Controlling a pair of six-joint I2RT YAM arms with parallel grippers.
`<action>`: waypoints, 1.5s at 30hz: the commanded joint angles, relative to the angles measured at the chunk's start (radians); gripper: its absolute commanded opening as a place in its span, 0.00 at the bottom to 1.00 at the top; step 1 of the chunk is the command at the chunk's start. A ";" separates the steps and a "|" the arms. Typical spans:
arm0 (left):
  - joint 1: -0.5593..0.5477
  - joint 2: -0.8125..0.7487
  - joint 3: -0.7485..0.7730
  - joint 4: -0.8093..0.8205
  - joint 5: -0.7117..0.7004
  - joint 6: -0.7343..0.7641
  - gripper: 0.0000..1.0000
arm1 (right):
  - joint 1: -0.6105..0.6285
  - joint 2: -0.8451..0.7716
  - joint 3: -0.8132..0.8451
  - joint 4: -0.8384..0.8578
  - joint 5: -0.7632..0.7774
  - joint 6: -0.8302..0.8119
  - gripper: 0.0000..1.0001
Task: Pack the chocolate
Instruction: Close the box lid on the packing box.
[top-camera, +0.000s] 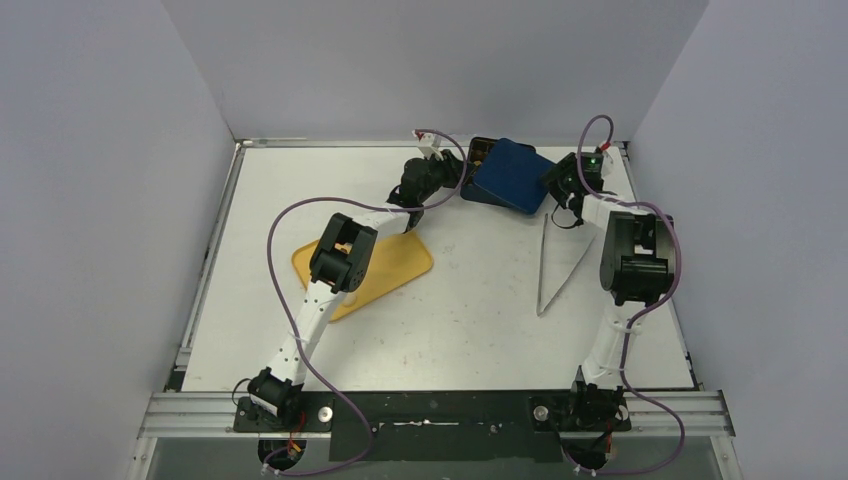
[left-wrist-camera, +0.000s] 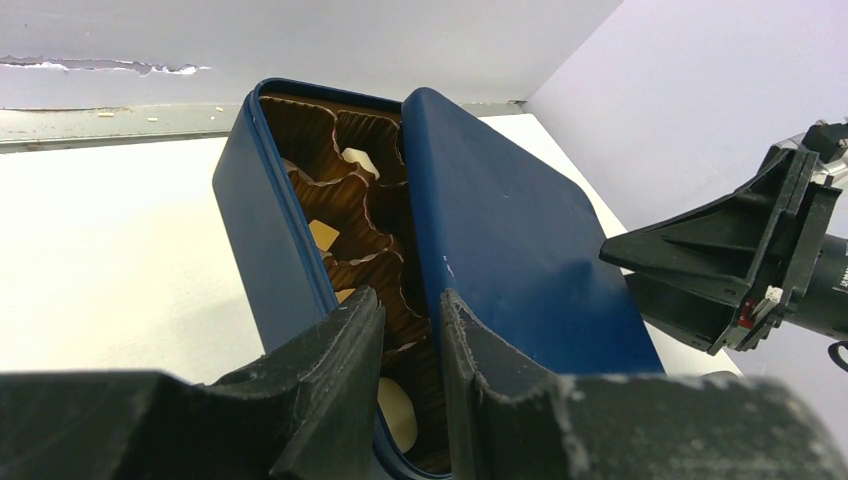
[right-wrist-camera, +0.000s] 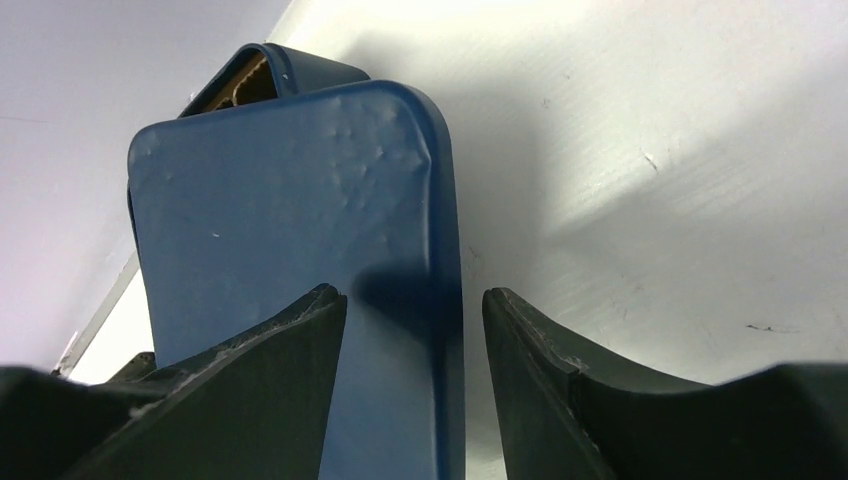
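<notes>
The blue lid (left-wrist-camera: 426, 215) slants across the box and leaves a row of chocolate uncovered, so the robot's right gripper, which has the lid's edge between its fingers, will straighten the lid and close on that edge.
The dark blue box (left-wrist-camera: 262, 250) stands at the back of the table, lined with brown paper cups. Chocolate shows inside: a white piece (left-wrist-camera: 358, 160), a caramel piece (left-wrist-camera: 322, 235) and a white one (left-wrist-camera: 398, 412) near my fingers. The blue lid (left-wrist-camera: 510, 250) lies askew over the box's right part, so the left row is uncovered. My left gripper (left-wrist-camera: 410, 295) hovers over the box's near end, shut to a narrow slit with nothing in it. My right gripper (right-wrist-camera: 412, 292) is open, its fingers on either side of the lid's (right-wrist-camera: 300, 220) edge without touching it.
A yellow tray (top-camera: 400, 265) lies on the table under the left arm. Metal tongs (top-camera: 555, 265) lie to the right of centre. Grey walls close in the back and both sides. The right gripper (left-wrist-camera: 720, 270) shows at the lid's far side in the left wrist view.
</notes>
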 joint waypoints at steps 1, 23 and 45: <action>-0.002 -0.009 0.022 0.018 -0.001 0.014 0.26 | 0.013 -0.001 -0.012 0.084 -0.020 0.029 0.51; 0.043 -0.147 -0.114 -0.022 -0.028 -0.025 0.51 | 0.012 0.141 0.163 0.225 -0.119 0.012 0.34; 0.030 -0.046 -0.023 0.041 0.045 0.007 0.48 | 0.030 0.262 0.378 0.154 -0.084 -0.074 0.32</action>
